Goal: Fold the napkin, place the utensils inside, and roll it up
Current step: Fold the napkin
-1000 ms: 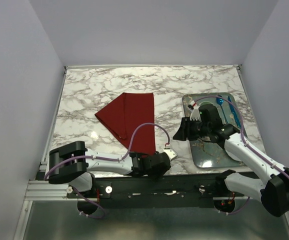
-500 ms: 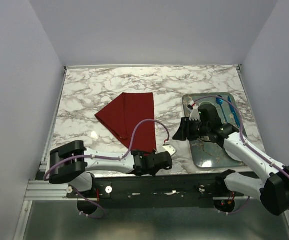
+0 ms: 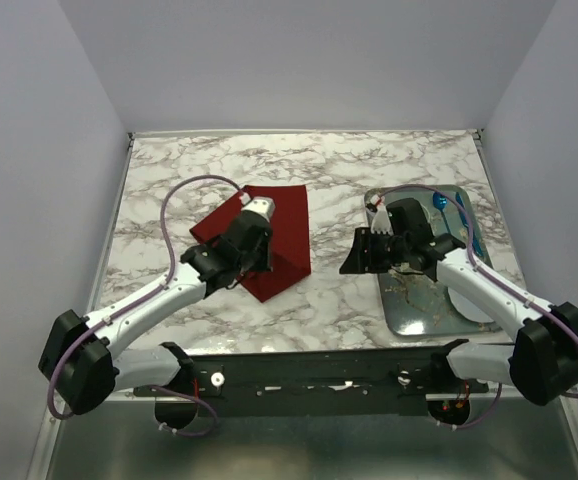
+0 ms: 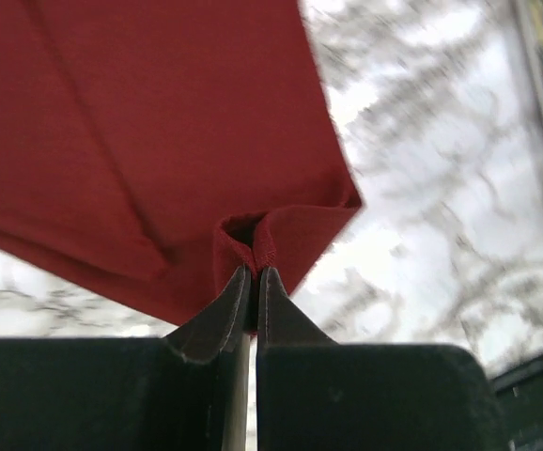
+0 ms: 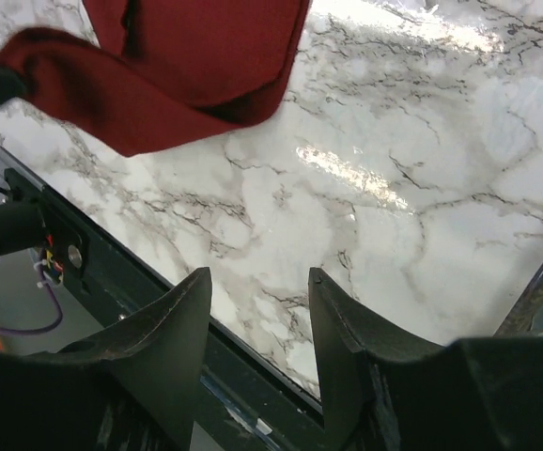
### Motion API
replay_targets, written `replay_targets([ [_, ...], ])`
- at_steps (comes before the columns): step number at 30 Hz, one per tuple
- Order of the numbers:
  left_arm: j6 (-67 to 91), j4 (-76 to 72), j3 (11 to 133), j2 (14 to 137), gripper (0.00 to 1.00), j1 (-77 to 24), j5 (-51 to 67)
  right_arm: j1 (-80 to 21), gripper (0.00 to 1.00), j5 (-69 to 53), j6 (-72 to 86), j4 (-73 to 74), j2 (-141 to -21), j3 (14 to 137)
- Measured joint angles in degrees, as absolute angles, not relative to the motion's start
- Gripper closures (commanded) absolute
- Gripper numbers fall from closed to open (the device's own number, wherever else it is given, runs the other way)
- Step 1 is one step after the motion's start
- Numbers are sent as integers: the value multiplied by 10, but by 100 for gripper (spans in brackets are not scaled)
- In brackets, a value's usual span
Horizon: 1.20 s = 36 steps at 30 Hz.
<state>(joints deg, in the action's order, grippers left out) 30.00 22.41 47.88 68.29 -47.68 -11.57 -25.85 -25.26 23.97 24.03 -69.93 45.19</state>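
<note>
Next, my left gripper releases the pinched fold of the dark red napkin just inside the napkin's corner [image 3: 212,226] farthest from the tray.
The dark red napkin [image 3: 287,245] lies on the marble left of centre, its near part doubled back over itself. My left gripper [image 3: 260,211] hovers above it. In the left wrist view this gripper [image 4: 254,270] is shut on a pinched fold of the napkin [image 4: 159,122]. My right gripper [image 3: 352,260] hangs open over bare marble between napkin and tray; in the right wrist view it [image 5: 257,282] holds nothing, with the napkin [image 5: 196,56] at upper left. Blue utensils show in the far part of the tray; the right arm covers much of it.
A shiny metal tray [image 3: 409,310] sits at the right, with the blue utensils [image 3: 439,202] at its far end. The table's dark front rail [image 5: 112,272] runs just below the right gripper. Grey walls close in on both sides.
The left gripper shut on the napkin's near corner by the front edge, then carried it back and left over the cloth, folding it. The right gripper drifted slightly left, still open.
</note>
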Motion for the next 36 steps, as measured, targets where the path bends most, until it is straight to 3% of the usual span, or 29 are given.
replay_targets([
  [6,277,236,508,699,100,-312,-68,-258,46,-265,239,237,-734,474],
  [15,258,242,556,770,100,-171,-28,-258,46,-276,239,234,-773,486],
  [24,244,247,588,790,100,-91,-12,-258,46,-289,239,231,-800,499],
  [36,252,236,605,868,100,-59,12,-258,46,-307,237,218,-826,507],
])
